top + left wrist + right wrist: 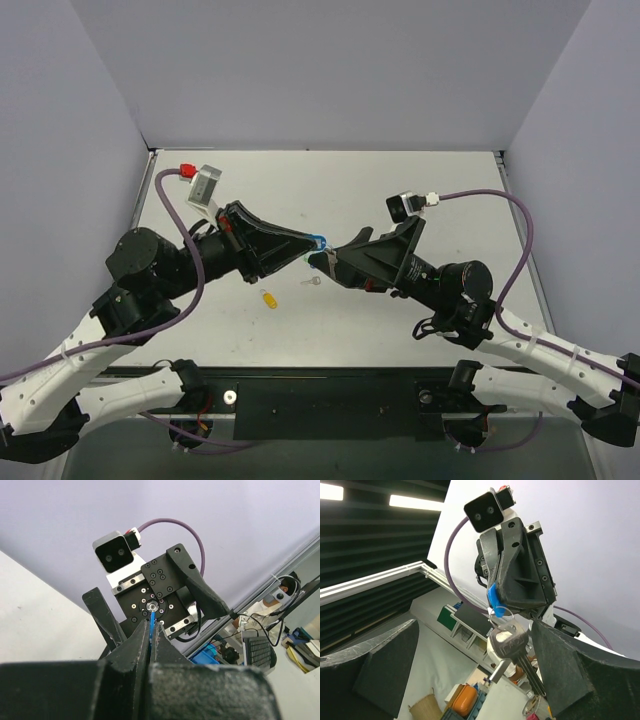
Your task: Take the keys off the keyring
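I will turn the silver keys edge-on before my right gripper's fingers pinch the flat blades (531,674), since the keys hang broad side toward it, near one finger.
My left gripper (312,243) is shut on the blue tag of the keyring (317,241), held in the air over the table's middle. In the left wrist view only the tag's thin blue edge (150,624) shows between the closed jaws of my left gripper (151,626). The right wrist view shows the blue tag (493,596), the thin ring (501,614) and the silver keys (510,642) hanging below it. My right gripper (475,625) is open, with the keys between its fingers (570,675), close to the right one. Seen from above, my right gripper (338,250) faces the left one tip to tip.
A lone silver key (312,281) and a yellow tag (268,298) lie on the white table (400,190) just below the grippers. Grey walls close in the table at the back and both sides.
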`<state>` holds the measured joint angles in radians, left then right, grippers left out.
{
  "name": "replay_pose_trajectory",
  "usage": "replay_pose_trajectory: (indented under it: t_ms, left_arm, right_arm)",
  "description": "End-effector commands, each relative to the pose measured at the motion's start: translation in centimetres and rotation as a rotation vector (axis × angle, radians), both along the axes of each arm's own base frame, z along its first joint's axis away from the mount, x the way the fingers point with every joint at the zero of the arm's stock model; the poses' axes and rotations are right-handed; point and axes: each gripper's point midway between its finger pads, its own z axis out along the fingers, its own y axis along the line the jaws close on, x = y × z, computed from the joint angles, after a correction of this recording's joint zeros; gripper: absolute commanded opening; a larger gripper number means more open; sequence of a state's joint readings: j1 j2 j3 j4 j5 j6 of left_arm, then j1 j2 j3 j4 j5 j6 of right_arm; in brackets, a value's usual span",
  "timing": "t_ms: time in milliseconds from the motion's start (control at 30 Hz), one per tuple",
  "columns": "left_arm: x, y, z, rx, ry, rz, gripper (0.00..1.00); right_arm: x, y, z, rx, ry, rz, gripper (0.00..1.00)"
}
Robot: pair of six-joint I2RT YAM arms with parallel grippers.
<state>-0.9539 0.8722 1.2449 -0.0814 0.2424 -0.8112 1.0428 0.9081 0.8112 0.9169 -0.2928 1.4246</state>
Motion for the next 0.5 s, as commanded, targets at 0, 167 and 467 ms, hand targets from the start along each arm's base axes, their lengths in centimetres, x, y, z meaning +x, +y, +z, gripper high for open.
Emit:
replay_pose_trajectory:
  t_ms: [0, 167, 467]
  left_arm:
    - [0.1, 1.8, 2.4, -0.09, -0.034, 0.052, 0.0]
    - [0.0, 2.2, 1.9, -0.092, -0.031, 0.058, 0.0]
    - [-1.2, 2.5, 3.3, -0.19, -0.086, 0.009, 0.0]
  right_arm:
    - [-1.0, -1.7, 2.9, 0.114, -0.062, -0.01, 0.87]
    - [-1.0, -1.6, 3.0, 0.11, -0.061, -0.011, 0.78]
    - [-1.0, -0.5, 3.0, 0.11, -0.052, 0.014, 0.79]
